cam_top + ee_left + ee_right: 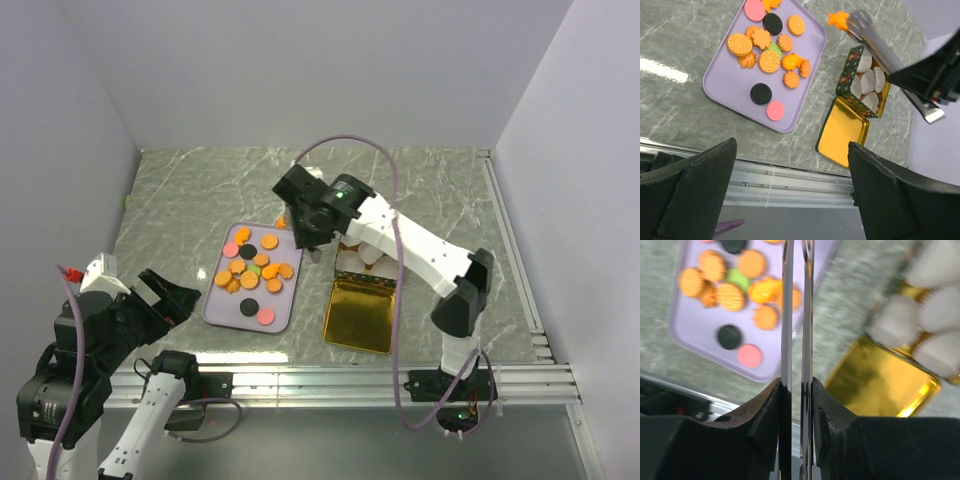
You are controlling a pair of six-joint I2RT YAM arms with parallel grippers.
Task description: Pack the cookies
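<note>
Next, my right gripper drops the orange cookie from the tongs into the green tin's far paper cup (361, 235) (944, 270) nearest the tray.
Several cookies (252, 270), mostly orange with a few pink, black and green ones, lie on a lilac tray (215, 310); they also show in the left wrist view (769, 61) and the right wrist view (731, 296). My right gripper (312, 226) (796, 382) is shut on metal tongs (796, 315) (875, 42). The tongs pinch an orange cookie (838, 20) at their tip, above the tray's far right corner. My left gripper (170, 297) (791, 145) is open and empty over the table's near edge, left of the tray.
A green tin (847, 75) with white paper cups (869, 82) stands right of the tray. Its gold lid (360, 315) lies open in front of it. A metal rail (330, 380) runs along the near edge. Grey walls close in both sides.
</note>
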